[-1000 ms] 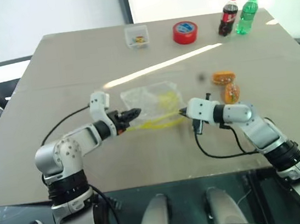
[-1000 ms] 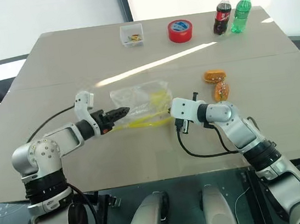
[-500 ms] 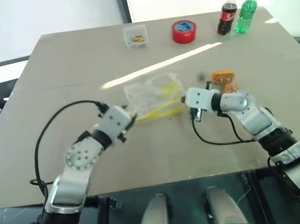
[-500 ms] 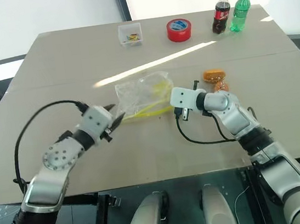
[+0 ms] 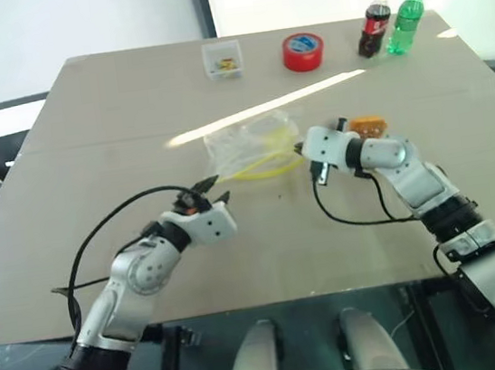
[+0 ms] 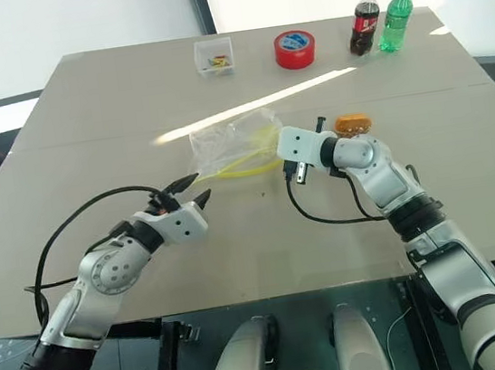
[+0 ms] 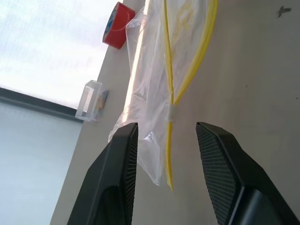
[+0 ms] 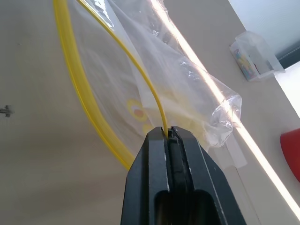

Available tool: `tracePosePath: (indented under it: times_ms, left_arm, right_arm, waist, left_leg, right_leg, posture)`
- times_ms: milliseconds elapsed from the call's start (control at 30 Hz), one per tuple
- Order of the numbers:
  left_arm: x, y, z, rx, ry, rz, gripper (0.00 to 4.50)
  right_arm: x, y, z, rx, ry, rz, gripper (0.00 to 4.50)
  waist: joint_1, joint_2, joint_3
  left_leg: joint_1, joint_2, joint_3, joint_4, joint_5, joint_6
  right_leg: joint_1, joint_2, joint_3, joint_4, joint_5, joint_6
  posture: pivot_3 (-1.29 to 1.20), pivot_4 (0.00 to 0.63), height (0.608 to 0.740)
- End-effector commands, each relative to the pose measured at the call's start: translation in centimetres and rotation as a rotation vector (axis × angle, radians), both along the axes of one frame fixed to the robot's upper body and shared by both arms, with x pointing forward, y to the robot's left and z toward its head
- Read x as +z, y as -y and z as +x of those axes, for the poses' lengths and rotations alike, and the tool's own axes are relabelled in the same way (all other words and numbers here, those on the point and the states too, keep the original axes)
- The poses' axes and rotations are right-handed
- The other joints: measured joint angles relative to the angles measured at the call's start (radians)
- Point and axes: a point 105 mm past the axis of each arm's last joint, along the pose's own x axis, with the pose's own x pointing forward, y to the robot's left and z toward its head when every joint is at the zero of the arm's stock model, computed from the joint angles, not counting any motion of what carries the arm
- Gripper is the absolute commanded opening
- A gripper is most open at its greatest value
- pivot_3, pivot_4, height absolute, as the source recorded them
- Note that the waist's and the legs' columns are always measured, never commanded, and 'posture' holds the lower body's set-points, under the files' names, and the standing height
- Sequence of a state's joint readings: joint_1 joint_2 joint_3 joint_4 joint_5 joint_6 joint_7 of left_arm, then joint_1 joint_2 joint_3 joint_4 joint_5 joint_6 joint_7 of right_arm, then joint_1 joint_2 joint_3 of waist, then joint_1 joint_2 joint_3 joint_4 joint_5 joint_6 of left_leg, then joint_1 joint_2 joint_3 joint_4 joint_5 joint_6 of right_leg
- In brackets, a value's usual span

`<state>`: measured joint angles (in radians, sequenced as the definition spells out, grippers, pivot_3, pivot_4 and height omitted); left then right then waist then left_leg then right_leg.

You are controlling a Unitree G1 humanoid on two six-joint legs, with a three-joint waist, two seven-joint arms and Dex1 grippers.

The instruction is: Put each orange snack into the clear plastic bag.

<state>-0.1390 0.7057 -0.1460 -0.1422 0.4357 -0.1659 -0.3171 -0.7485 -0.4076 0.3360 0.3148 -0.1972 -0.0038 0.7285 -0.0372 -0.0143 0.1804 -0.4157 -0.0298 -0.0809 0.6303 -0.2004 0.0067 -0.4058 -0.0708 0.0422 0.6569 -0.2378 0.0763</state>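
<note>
The slider end of the yellow zip strip lies loose, so the robot's left gripper needs to pinch the zip strip's tip (image 7: 169,152) and hold the bag steady while the right gripper opens the bag wider.
The clear plastic bag (image 5: 247,144) lies crumpled mid-table, its yellow zip strip (image 8: 70,79) bowed open in a loop. My right gripper (image 5: 298,148) is shut on one side of that strip, as the right wrist view shows (image 8: 168,131). One orange snack (image 5: 368,123) sits just behind my right wrist. My left gripper (image 5: 207,188) is open just short of the bag's near corner. In the left wrist view (image 7: 166,126) the strip's end (image 7: 169,154) runs between the spread fingers without touching them.
Along the far edge stand a small clear box (image 5: 224,58), a red tape roll (image 5: 304,52), a cola bottle (image 5: 373,24) and a green bottle (image 5: 407,22). Black cables trail from both wrists over the grey table (image 5: 265,246).
My right gripper has pulled the bag by its strip farther up the table, hiding the second snack behind my arm. The left arm has swung round, its open gripper now turned but with the fingers in about the same place.
</note>
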Motion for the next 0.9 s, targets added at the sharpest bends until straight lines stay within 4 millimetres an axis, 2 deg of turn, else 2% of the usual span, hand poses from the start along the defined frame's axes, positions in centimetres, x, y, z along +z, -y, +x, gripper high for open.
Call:
tracePosePath:
  times_ms: [33, 267, 467, 567, 633, 667, 900]
  left_arm:
    - [1.0, -0.3, 0.5, 0.012, 0.056, -0.011, 2.08]
    - [0.6, -1.1, 1.8, 0.065, 0.058, -0.020, 2.08]
    - [0.4, -0.8, 2.7, 0.074, 0.025, -0.050, 2.08]
    - [0.5, -0.7, 2.7, 0.071, 0.025, -0.065, 1.33]
    - [0.3, -0.7, 2.6, 0.070, 0.016, -0.057, 0.32]
    - [0.2, -0.7, 2.5, 0.070, 0.012, -0.055, 0.11]
    - [0.2, -0.7, 2.4, 0.071, 0.003, -0.059, 0.11]
  right_arm:
    - [2.6, -0.4, -0.3, 0.030, 0.070, 0.038, 0.00]
    - [3.1, -0.7, -0.5, 0.037, 0.077, 0.047, 0.00]
    - [3.5, -0.9, -0.7, 0.042, 0.079, 0.053, 0.00]
    - [3.4, -0.9, -0.7, 0.041, 0.078, 0.052, 0.00]
    - [3.4, -0.9, -0.8, 0.039, 0.077, 0.051, 0.00]
    - [3.3, -0.9, -0.8, 0.039, 0.077, 0.051, 0.00]
    - [3.1, -1.0, -0.8, 0.039, 0.066, 0.046, 0.00]
  waist:
    - [-0.001, 0.000, 0.000]
    - [-0.001, 0.000, 0.000]
    - [-0.001, 0.000, 0.000]
    - [-0.002, 0.000, 0.000]
    - [-0.002, 0.000, 0.000]
    - [-0.002, 0.000, 0.000]
    - [-0.002, 0.000, 0.000]
  left_leg:
    - [0.000, 0.000, 0.000, 0.000, 0.000, 0.000]
    - [0.000, 0.000, 0.000, 0.000, 0.000, 0.000]
    - [0.000, 0.000, 0.000, 0.000, 0.000, 0.000]
    - [0.000, 0.000, 0.000, 0.000, 0.000, 0.000]
    - [0.000, 0.000, 0.000, 0.000, 0.000, 0.000]
    - [0.000, 0.000, 0.000, 0.000, 0.000, 0.000]
    - [0.000, 0.000, 0.000, 0.000, 0.000, 0.000]
  right_leg:
    - [0.000, 0.000, 0.000, 0.000, 0.000, 0.000]
    - [0.000, 0.000, 0.000, 0.001, 0.000, 0.000]
    - [-0.001, 0.000, 0.000, 0.001, 0.000, 0.000]
    - [-0.001, 0.000, 0.000, 0.001, 0.000, 0.000]
    - [-0.001, 0.000, 0.000, 0.001, 0.000, 0.000]
    - [-0.001, 0.000, 0.000, 0.001, 0.000, 0.000]
    - [-0.001, 0.000, 0.000, 0.002, 0.000, 0.000]
  posture:
    - [0.00, 0.150, 0.740]
    - [0.00, 0.150, 0.740]
    - [0.00, 0.150, 0.740]
    - [0.00, 0.150, 0.740]
    - [0.00, 0.150, 0.740]
    - [0.00, 0.150, 0.740]
    - [0.00, 0.150, 0.740]
